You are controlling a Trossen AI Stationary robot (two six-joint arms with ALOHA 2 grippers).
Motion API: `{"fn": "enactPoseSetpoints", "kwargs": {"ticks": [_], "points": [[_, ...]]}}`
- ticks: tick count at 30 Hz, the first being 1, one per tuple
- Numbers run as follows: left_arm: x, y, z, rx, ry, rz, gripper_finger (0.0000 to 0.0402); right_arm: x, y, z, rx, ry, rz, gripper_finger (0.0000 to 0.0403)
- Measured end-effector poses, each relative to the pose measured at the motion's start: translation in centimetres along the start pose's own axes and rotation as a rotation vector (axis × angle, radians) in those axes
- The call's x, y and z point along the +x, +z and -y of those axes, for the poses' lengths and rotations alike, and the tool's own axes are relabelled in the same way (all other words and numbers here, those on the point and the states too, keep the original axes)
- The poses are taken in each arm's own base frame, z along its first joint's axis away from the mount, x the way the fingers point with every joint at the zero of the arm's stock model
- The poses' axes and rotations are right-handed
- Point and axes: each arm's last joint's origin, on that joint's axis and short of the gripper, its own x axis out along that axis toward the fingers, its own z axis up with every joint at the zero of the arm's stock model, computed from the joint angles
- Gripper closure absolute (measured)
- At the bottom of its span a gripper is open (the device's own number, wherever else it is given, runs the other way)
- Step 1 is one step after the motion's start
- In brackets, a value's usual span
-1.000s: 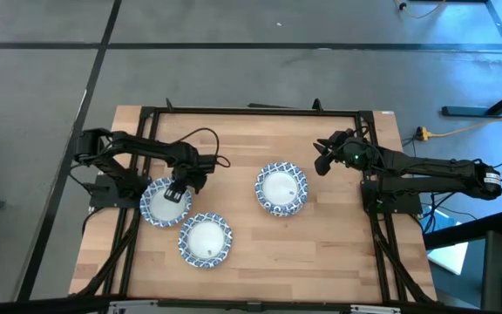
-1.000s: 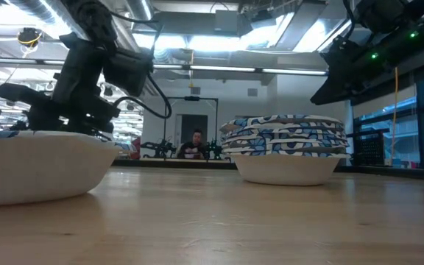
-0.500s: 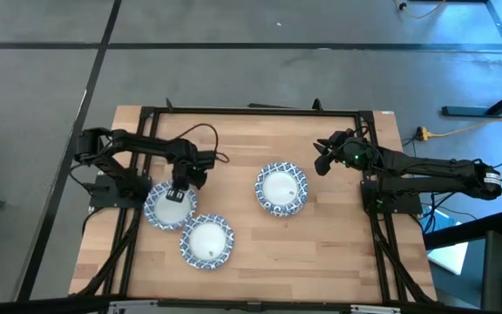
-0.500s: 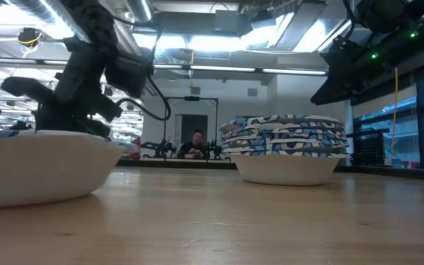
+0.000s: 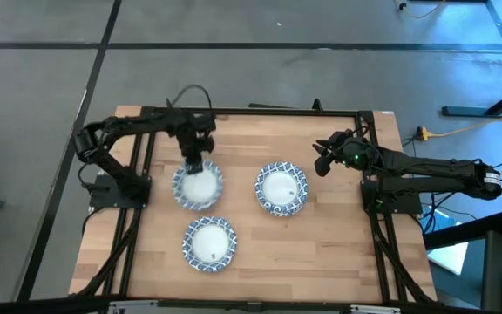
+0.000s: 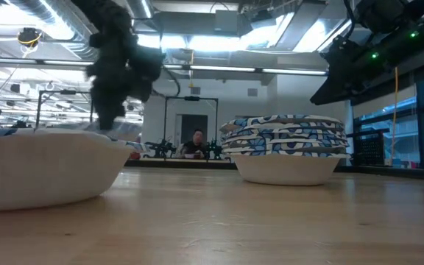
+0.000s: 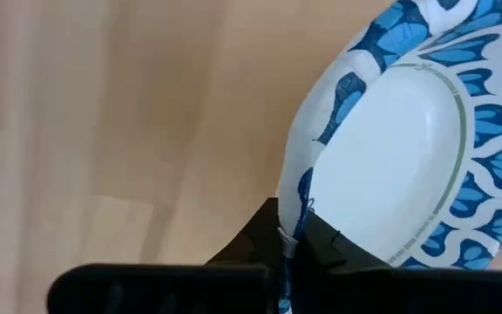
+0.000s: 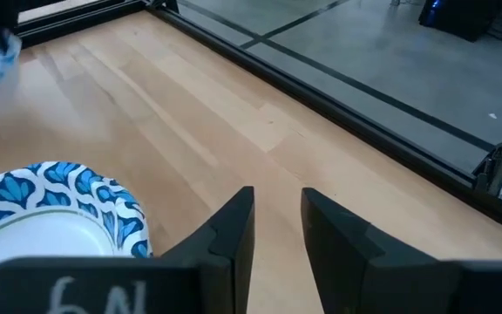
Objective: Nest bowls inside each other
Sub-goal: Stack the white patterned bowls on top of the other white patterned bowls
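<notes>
Next, the left gripper releases its bowl inside the top of the stack of nested bowls [image 5: 281, 188].
My left gripper [image 5: 197, 163] is shut on one bowl [image 5: 198, 187], white inside with a blue-patterned rim, left of the table's middle. A second bowl [image 5: 209, 242] rests on its base near the front edge and fills the left of the low view [image 6: 43, 168]. A stack of several nested bowls [image 5: 281, 188] stands right of the middle, also in the low view [image 6: 285, 153]. My right gripper [image 5: 323, 158] waits open beyond the stack's far right, with nothing between its fingers [image 8: 277, 218]. My left gripper pinches the bowl's rim [image 7: 298, 209] between its two fingers, at the bowl's far side [image 5: 197, 170], one finger on the inner face and one on the outer. The fingers come from above, pointing down. The bowl hangs tilted below them and appears lifted off the table.
A black frame [image 5: 251, 112] runs around the wooden table top. Bare wood lies between the held bowl and the stack, and across the right front of the table. A person [image 6: 195, 145] shows far back in the room.
My left gripper has shut on the rim of the left bowl and carried it toward the table's far edge and right, toward the stack. The bowl has left its place beside the near bowl and now hangs tilted.
</notes>
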Motion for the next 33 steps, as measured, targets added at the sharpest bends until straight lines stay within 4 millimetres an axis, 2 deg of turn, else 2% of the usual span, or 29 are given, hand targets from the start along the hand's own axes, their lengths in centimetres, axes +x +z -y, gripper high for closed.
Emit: {"fn": "enactPoseSetpoints", "kwargs": {"ticks": [8, 13, 18, 22, 33], "points": [[-6.7, 3.4, -1.5, -0.27, -0.218, 0.335, 0.0401, 0.0, 0.0, 0.0, 0.0, 0.001, 0.0, 0.0305], [-9.1, 5.5, -1.1, -0.334, -0.286, 0.489, 0.0401, 0.0, 0.0, 0.0, 0.0, 0.001, 0.0, 0.0305], [-8.1, 8.6, 0.5, -0.319, -0.325, 0.537, 0.0401, 0.0, 0.0, 0.0, 0.0, 0.001, 0.0, 0.0305], [-6.2, 11.0, 2.5, -0.266, -0.389, 0.464, 0.0401, 0.0, 0.0, 0.0, 0.001, 0.001, 0.0, 0.0305], [-3.2, 16.2, 6.5, -0.203, -0.336, 0.396, 0.0401, 0.0, 0.0, 0.0, 0.001, 0.001, -0.001, 0.0305]]}}
